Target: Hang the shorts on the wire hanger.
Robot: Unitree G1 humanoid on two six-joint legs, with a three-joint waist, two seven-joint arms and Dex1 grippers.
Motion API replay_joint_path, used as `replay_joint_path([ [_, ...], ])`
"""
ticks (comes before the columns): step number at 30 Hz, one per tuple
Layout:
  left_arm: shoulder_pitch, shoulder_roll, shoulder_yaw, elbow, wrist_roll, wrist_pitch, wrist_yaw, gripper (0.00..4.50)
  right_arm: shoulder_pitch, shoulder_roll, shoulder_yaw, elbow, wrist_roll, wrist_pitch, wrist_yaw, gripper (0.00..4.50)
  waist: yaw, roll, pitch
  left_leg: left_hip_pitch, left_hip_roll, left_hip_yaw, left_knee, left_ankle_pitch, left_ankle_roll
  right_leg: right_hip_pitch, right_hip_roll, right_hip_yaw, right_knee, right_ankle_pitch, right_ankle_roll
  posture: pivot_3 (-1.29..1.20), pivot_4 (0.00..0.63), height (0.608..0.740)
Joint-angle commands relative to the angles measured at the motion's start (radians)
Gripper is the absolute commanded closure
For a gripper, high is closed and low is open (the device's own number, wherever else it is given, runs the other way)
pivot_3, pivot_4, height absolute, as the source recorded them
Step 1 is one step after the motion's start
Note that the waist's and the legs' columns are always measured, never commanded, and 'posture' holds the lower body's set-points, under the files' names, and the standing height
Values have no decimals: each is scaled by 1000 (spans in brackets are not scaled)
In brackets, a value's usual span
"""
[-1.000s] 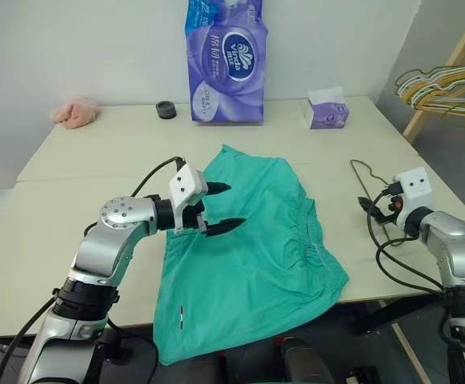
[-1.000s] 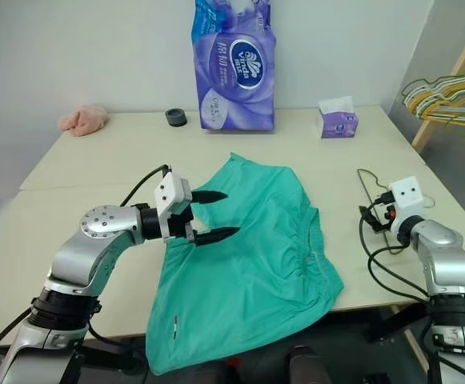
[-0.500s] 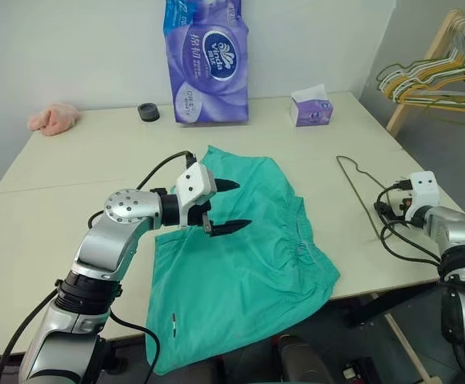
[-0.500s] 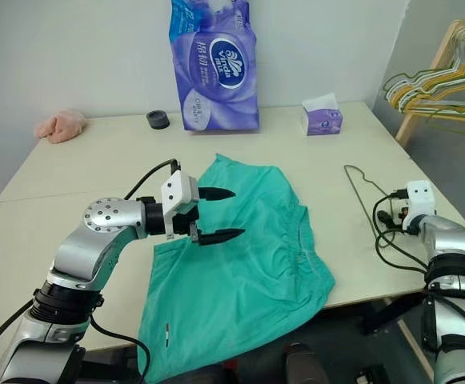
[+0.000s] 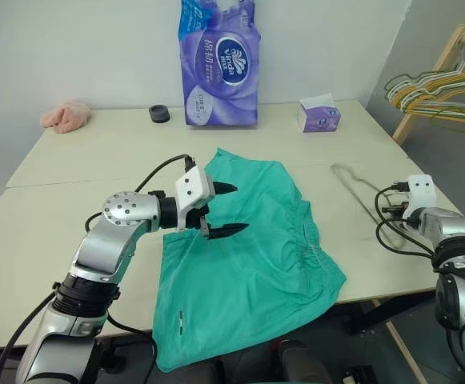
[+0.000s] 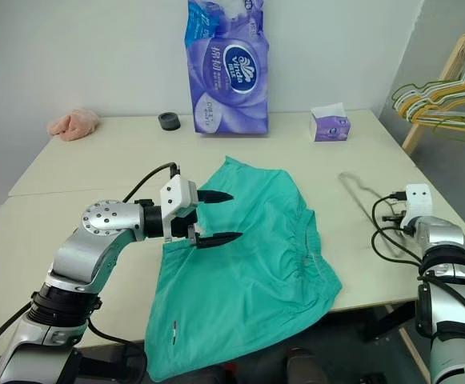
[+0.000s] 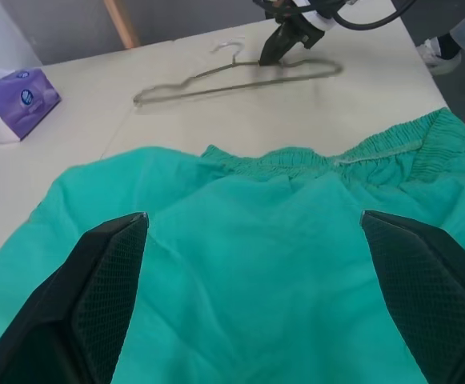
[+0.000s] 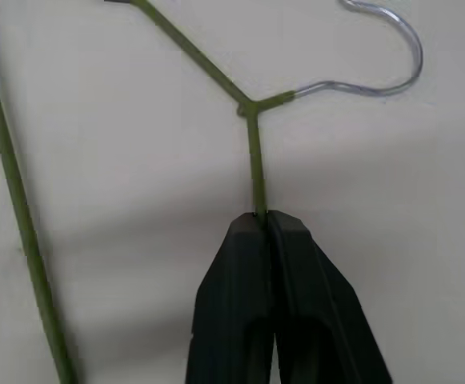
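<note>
Next, I release the wire hanger from my right gripper over the upper part of the teal-green shorts (image 5: 239,201).
The teal-green shorts (image 5: 252,268) lie spread on the table, their lower part hanging over the front edge. My left gripper (image 5: 226,210) hovers open just above the shorts' upper left part, with nothing between its fingers (image 7: 104,280). The wire hanger (image 8: 252,152), thin and olive-green with a silver hook, lies flat on the table to the right of the shorts (image 7: 280,264). My right gripper (image 8: 262,218) is shut on one of the wire hanger's shoulders, beside the neck. Across the table, the left wrist view shows the wire hanger (image 7: 232,80) with the right gripper (image 7: 276,50) on it.
At the table's back stand a purple toilet-paper pack (image 5: 220,68), a purple tissue box (image 5: 318,116) and a black tape roll (image 5: 159,114). A pink cloth lump (image 5: 66,116) lies far left. A wooden rack with several hangers (image 5: 440,80) stands right of the table.
My right gripper has sunk to the hanger and closed on its shoulder wire. The left gripper stays open over the shorts. The head camera has shifted.
</note>
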Motion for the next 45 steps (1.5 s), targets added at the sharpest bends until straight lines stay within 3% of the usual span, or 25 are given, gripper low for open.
replay_joint_path([
  [1, -20, 11, 53, 42, 12, -18, 42, 0, 22, -18, 8, -99, -13, -35, 5, 4475, -1, 1, 1, 0, 0, 0, 0, 0, 0, 0, 0, 0, 0, 0, 0, -147, 85, 740],
  [9, -148, 17, 168, 321, 44, -68, 176, 0, 157, -22, 96, -703, -61, -152, 81, 4475, -18, 11, 6, -4, 1, 4, -1, 0, 1, -9, 0, 5, 4, 0, 1, -158, 88, 740],
  [14, -241, 29, 254, 429, -66, 62, 123, 0, 175, -27, 201, -931, -138, -347, 138, 4475, -16, 11, 6, -4, 1, 3, -1, -1, 1, -9, 0, 4, 4, 1, 1, -158, 88, 740],
  [22, -212, 131, 211, 361, -196, 328, -124, 0, 172, -1, 355, -1060, -177, -540, 301, 4475, -13, 11, 6, -6, 0, 3, -1, -1, 0, -11, 0, 3, 3, 1, 1, -160, 88, 740],
  [28, -149, 160, 127, 277, -197, 379, -215, 0, 140, 43, 423, -1094, -194, -664, 364, 4475, -11, 11, 6, -10, 0, 2, -1, -1, 0, -15, -1, 3, 4, 1, 0, -156, 88, 740],
  [31, -105, 176, 97, 225, -197, 385, -258, 0, 117, 57, 428, -1094, -195, -695, 378, 4475, -11, 11, 6, -20, 0, 3, 2, 0, -1, -28, -1, 5, 11, 1, 0, -156, 88, 740],
  [38, -68, 181, 68, 171, -206, 392, -297, 0, 95, 79, 429, -1094, -196, -730, 396, 4475, -11, 11, 6, -18, 1, 2, 2, 0, -2, -29, -1, 5, 17, 1, -3, -159, 87, 740],
  [41, -75, 176, 83, 191, -219, 402, -303, 597, 102, 85, 427, -1100, -196, -731, 399, 4500, -11, 11, 6, -18, 1, 2, 2, 0, -2, -29, 0, 4, 17, 1, -3, -159, 87, 740],
  [45, -56, 186, 69, 168, -221, 398, -326, 1776, 112, 90, 424, -1105, -197, -723, 395, 4500, -11, 11, 6, -18, 1, 2, 2, 1, -2, -29, 0, 4, 17, 1, -3, -161, 86, 740],
])
